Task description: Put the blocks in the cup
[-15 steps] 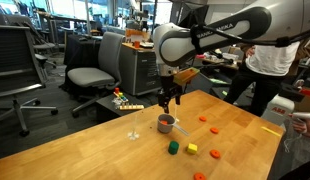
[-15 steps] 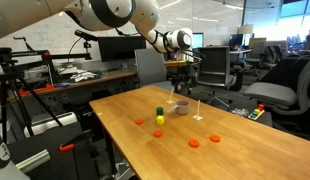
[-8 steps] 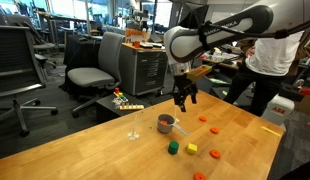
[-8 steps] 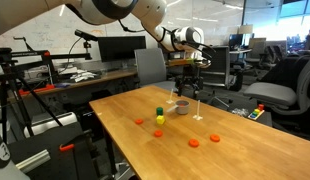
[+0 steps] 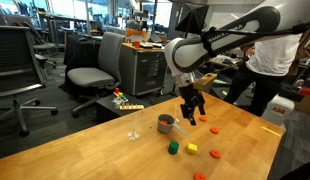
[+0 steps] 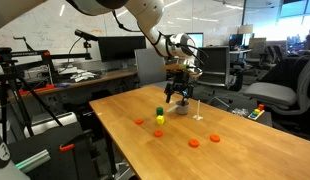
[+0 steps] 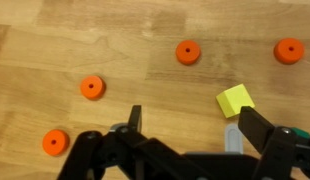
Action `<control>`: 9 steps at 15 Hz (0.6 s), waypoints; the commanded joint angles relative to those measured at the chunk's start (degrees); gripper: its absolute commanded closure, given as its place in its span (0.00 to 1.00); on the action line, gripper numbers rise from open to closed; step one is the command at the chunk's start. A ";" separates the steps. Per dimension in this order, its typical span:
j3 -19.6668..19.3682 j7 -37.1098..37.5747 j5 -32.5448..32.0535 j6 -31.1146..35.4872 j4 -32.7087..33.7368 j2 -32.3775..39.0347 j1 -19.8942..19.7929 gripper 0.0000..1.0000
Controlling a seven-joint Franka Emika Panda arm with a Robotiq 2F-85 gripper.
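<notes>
My gripper needs to move next to the green block beside the yellow block and close on the sides of that green (image 5: 173,148) (image 7: 299,132) block.
The grey cup (image 5: 166,125) stands mid-table and also shows in an exterior view (image 6: 181,107). In the wrist view only its handle (image 7: 232,137) shows. In front of the cup lie a green block (image 5: 173,148), a yellow block (image 5: 192,149) and an orange block (image 5: 212,154). More orange blocks (image 5: 214,130) lie beside and beyond it. The wrist view shows the yellow block (image 7: 235,100) and several orange blocks (image 7: 92,88). My gripper (image 5: 191,116) hangs open and empty just beside the cup, above the table (image 6: 176,96). Its jaws (image 7: 195,125) hold nothing.
A tiny whitish stemmed object (image 5: 134,133) stands near the cup. A small multicoloured toy (image 5: 123,100) lies beyond the table's far edge. Office chairs (image 5: 90,75) and a cabinet (image 5: 145,65) stand behind. A person (image 5: 270,70) stands by the table's far corner.
My gripper has moved sideways from above the cup towards the orange blocks and has come lower. Nothing on the table has moved.
</notes>
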 commanded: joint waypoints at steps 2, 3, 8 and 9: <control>1.17 -2.77 0.30 5.00 -9.83 -5.09 1.95 0.00; 1.36 -3.31 0.03 5.27 -10.58 -5.20 2.48 0.00; 2.02 -3.95 0.07 4.60 -10.16 -3.95 4.94 0.00; 1.94 -2.95 0.28 4.27 -9.73 -3.73 5.47 0.00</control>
